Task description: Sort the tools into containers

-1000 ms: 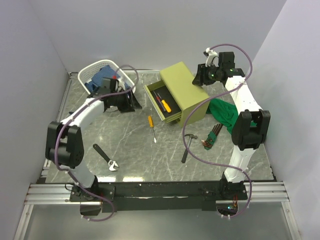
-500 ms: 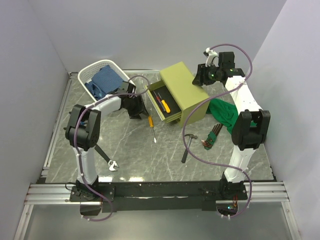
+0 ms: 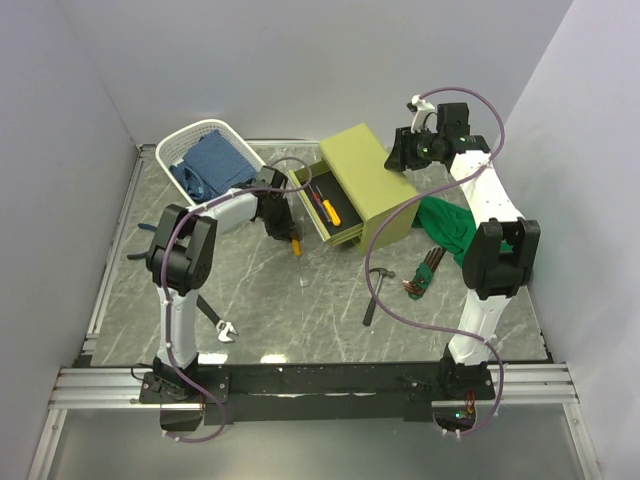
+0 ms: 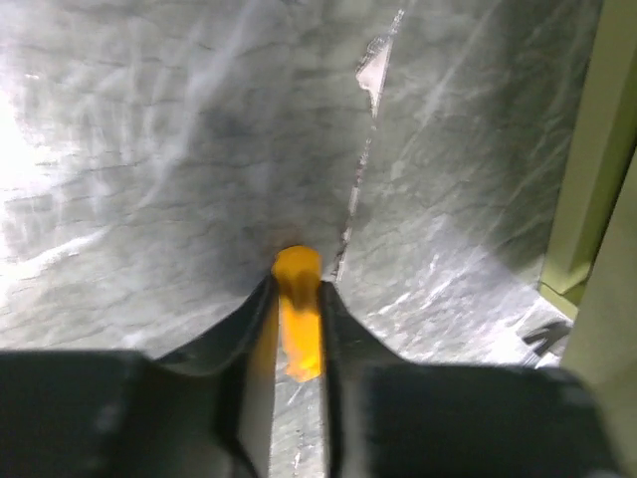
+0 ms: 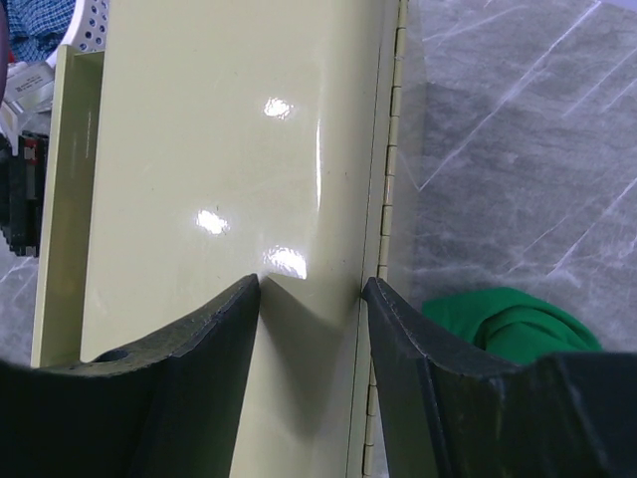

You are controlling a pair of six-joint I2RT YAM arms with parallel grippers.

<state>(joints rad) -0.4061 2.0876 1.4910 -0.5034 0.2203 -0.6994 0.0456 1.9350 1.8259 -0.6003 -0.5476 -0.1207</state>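
Observation:
Next, my left gripper puts the yellow screwdriver down on the red screwdriver in the chest's open drawer [image 3: 321,199].
My left gripper [image 3: 291,238] is down on the table just left of the chest's open drawer. In the left wrist view it [image 4: 297,299] is shut on the handle of the yellow screwdriver [image 4: 298,324], whose handle also shows in the top view [image 3: 296,246]. The olive-green chest [image 3: 372,185] has its top drawer [image 3: 322,208] open, with a red and an orange screwdriver inside. My right gripper [image 5: 311,289] is open, its fingers resting on the chest's top [image 5: 219,179] by the hinge. The white basket [image 3: 178,148] holds a blue cloth [image 3: 215,160].
A black wrench [image 3: 213,317] lies at the front left. A hammer [image 3: 376,290] and a hex key set [image 3: 425,272] lie in front of the chest. A green cloth [image 3: 448,225] lies right of it. Dark blue handles [image 3: 142,240] show at the left edge.
My left arm swung right from the basket to the yellow screwdriver and closed on its handle. The right arm has not moved.

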